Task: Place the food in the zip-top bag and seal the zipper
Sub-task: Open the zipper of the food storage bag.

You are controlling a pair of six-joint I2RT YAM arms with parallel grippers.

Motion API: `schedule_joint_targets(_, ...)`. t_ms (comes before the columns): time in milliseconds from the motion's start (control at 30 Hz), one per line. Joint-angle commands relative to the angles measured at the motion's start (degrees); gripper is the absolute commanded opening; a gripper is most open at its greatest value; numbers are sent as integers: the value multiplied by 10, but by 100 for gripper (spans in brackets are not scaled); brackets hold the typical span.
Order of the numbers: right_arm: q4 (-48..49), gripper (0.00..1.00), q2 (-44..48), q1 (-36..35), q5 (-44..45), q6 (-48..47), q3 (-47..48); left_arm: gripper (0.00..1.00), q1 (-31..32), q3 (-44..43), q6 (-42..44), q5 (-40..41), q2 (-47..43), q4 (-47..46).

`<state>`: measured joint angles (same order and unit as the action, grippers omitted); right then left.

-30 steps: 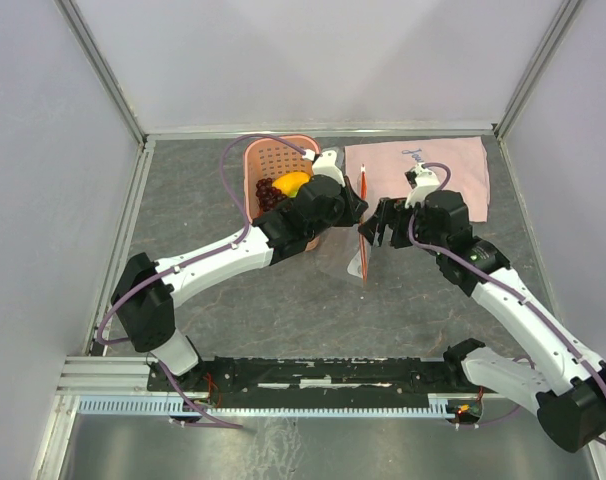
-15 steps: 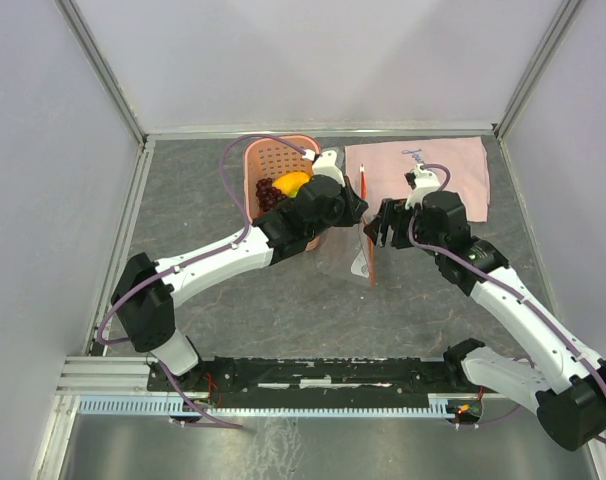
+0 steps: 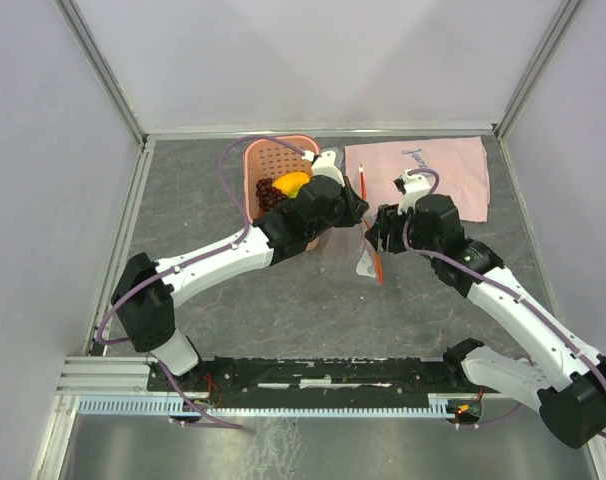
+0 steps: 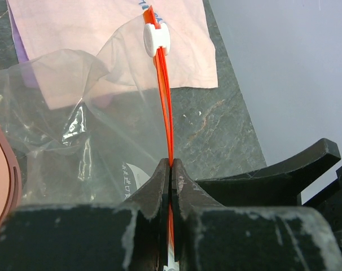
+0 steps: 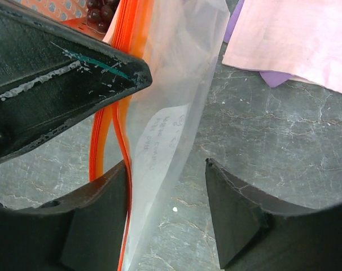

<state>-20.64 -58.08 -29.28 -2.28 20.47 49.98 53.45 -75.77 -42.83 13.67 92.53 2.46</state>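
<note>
My left gripper should open and take only the zipper piece nearer the basket (image 5: 96, 148) while my right gripper holds the other, as it now pinches both pieces of the bag's zipper together.
The clear zip-top bag (image 3: 355, 262) hangs between the two grippers, and I see no food in it. Its red-orange zipper (image 4: 164, 113) has a white slider (image 4: 156, 38) at the far end. My left gripper (image 4: 171, 169) is shut on the zipper strip and holds the bag up. My right gripper (image 5: 166, 164) is open. The bag's wall (image 5: 176, 84) lies between its jaws and the zipper (image 5: 112, 124) touches its left finger. A yellow mango (image 3: 291, 183) and dark grapes (image 3: 268, 195) lie in the pink basket (image 3: 273, 155). A green-yellow fruit beside the mango is partly hidden.
A pink cloth (image 3: 433, 165) lies at the back right, behind the bag, and also shows in the left wrist view (image 4: 92, 34). The pink basket stands just left of the left gripper (image 3: 355, 213). Grey walls close in the table on three sides.
My right gripper has moved left and nearer, up to the bag. The zipper's near end has swung a little to the right. The left gripper has kept its hold.
</note>
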Motion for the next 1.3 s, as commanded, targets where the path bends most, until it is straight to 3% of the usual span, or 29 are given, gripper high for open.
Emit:
schedule_joint_targets(0,18,58,-5,-8,23,-21,-3,3,3,-18,-22,18,0,-20)
schedule_joint_targets(133,7,37,-4,-10,34,-29,6,6,3,-23,-17,23,-3,-7)
schedule_joint_targets(300,-12,4,4,-10,45,-39,27,25,3,-15,-7,30,-21,-1)
schedule_joint_targets(467,-29,2,7,-11,56,-48,48,42,3,-6,-3,6,-36,-4)
schedule_joint_targets(800,-37,2,5,-14,63,-60,64,51,5,1,-16,-47,-21,-16)
schedule_joint_targets(1033,-33,2,12,-19,68,-62,66,50,4,-11,-16,-34,9,-8)
schedule_joint_targets(1167,-39,2,16,-19,78,-72,76,45,5,-14,-16,-28,20,0)
schedule_joint_targets(1267,-44,2,12,-20,87,-82,82,36,4,-16,-17,-35,22,-1)
